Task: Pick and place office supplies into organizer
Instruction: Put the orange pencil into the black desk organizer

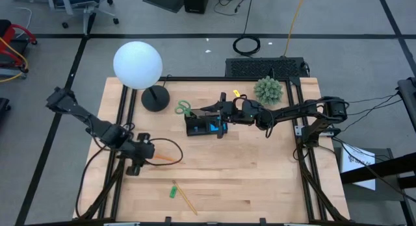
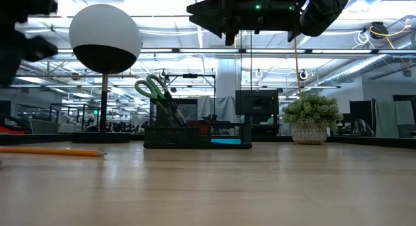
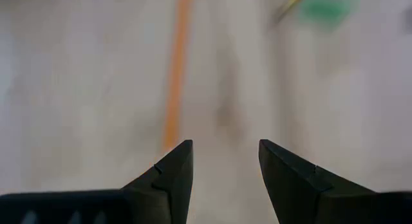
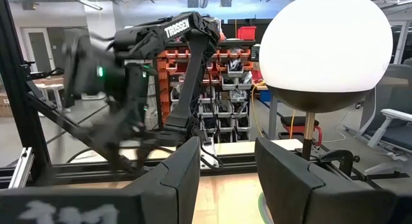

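I should next move my left gripper over to the middle of the orange pencil's body [image 1: 161, 157] [image 3: 170, 143], and then I should close it there.
The black organizer [image 1: 203, 127] sits mid-table, with the blue sticky pad [image 1: 218, 128] in it. The green-handled scissors [image 2: 152, 88] stand in its left end, handles up, beside dark pens [image 2: 174, 113]. My right gripper [image 1: 208, 111] hovers open above the organizer, fingers level and pointing toward the table's left [image 4: 225, 143]. My left gripper [image 1: 148, 156] is open [image 3: 222, 147] just short of one end of the orange pencil [image 3: 175, 76], which lies flat on the table [image 1: 166, 160]. A green eraser [image 1: 173, 191] and a yellow pencil [image 1: 188, 200] lie near the near edge.
A lamp with a white globe [image 1: 138, 63] and a black round base [image 1: 155, 98] stands left of the organizer. A green spiky plant [image 1: 268, 89] stands behind the right arm. Black rails run along the table's sides. Bare wood lies right of centre.
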